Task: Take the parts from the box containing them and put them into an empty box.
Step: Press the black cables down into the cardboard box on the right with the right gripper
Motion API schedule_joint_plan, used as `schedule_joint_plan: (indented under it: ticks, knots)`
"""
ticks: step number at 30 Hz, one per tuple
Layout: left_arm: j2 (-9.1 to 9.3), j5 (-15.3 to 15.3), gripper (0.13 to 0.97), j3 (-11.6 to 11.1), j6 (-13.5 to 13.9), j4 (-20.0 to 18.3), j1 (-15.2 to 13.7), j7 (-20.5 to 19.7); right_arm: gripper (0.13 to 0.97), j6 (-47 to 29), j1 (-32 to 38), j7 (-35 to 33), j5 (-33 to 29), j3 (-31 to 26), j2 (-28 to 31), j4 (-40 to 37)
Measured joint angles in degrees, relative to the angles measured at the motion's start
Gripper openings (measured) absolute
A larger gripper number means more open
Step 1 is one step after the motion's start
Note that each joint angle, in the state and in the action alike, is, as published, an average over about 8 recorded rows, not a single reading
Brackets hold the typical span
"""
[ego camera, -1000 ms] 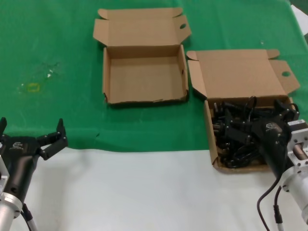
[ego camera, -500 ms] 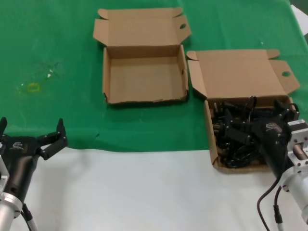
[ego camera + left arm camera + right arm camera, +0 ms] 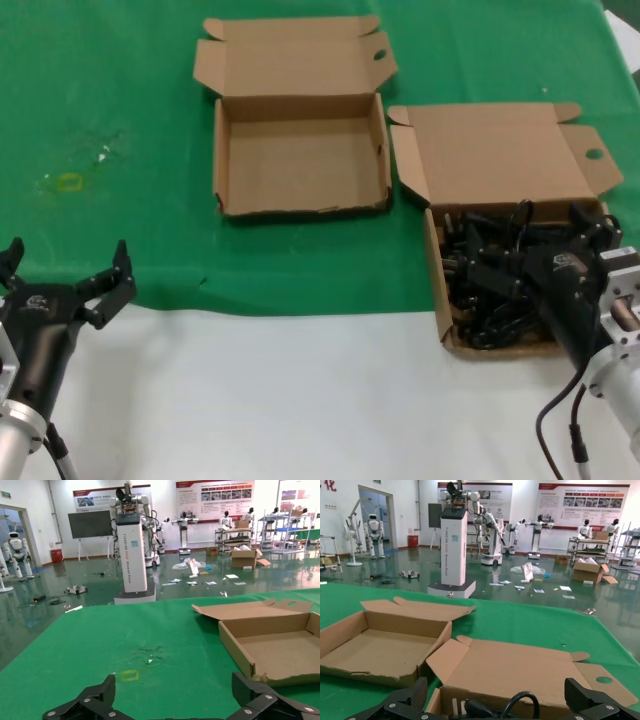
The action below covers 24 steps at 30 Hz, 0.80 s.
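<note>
Near the full box's back side is the power cord. Next, my right gripper grabs the middle of the power cord (image 3: 548,236) with the upright cable loop.
Black power cords (image 3: 500,275) lie tangled in the right-hand cardboard box (image 3: 436,270), whose lid has a splayed side tab with an oval hole. My right gripper (image 3: 535,245) is open, low over the cords inside that box; a cable loop (image 3: 522,702) and a plug show between its fingers (image 3: 402,700). The empty box (image 3: 300,205) stands open to the left and farther back, also at the left in the right wrist view (image 3: 375,650), but at the right in the left wrist view (image 3: 280,647). My left gripper (image 3: 68,275) is open and empty at the near left, over the edge of the green mat.
A green mat (image 3: 120,90) covers the far part of the table, with a small yellowish mark (image 3: 68,181) at the left. The near part is white tabletop (image 3: 300,400). The two boxes stand close together, lids folded back away from me.
My left gripper has begun to close slightly. The right gripper stays over the cords in the box.
</note>
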Motion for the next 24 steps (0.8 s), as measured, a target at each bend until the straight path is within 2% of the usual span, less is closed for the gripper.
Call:
schedule_joint_plan:
  ticks: [7, 10, 18, 24]
  knots:
    - [0.0, 0.0, 0.792, 0.0, 0.0, 0.0, 0.0, 0.0, 0.966, -0.2, 0.1, 0.6, 0.4, -1.0, 2.6, 0.9]
    - [0.0, 0.0, 0.72, 0.0, 0.0, 0.0, 0.0, 0.0, 0.966, 0.4, 0.4, 1.4, 1.1, -2.9, 5.6, 1.3]
    - [0.0, 0.0, 0.544, 0.0, 0.0, 0.0, 0.0, 0.0, 0.966, 1.8, 3.6, 4.8, 5.4, -12.5, 18.7, 3.2]
    - [0.0, 0.0, 0.38, 0.0, 0.0, 0.0, 0.0, 0.0, 0.966, -2.9, 8.6, 9.7, 5.4, -18.8, 29.9, 4.6]
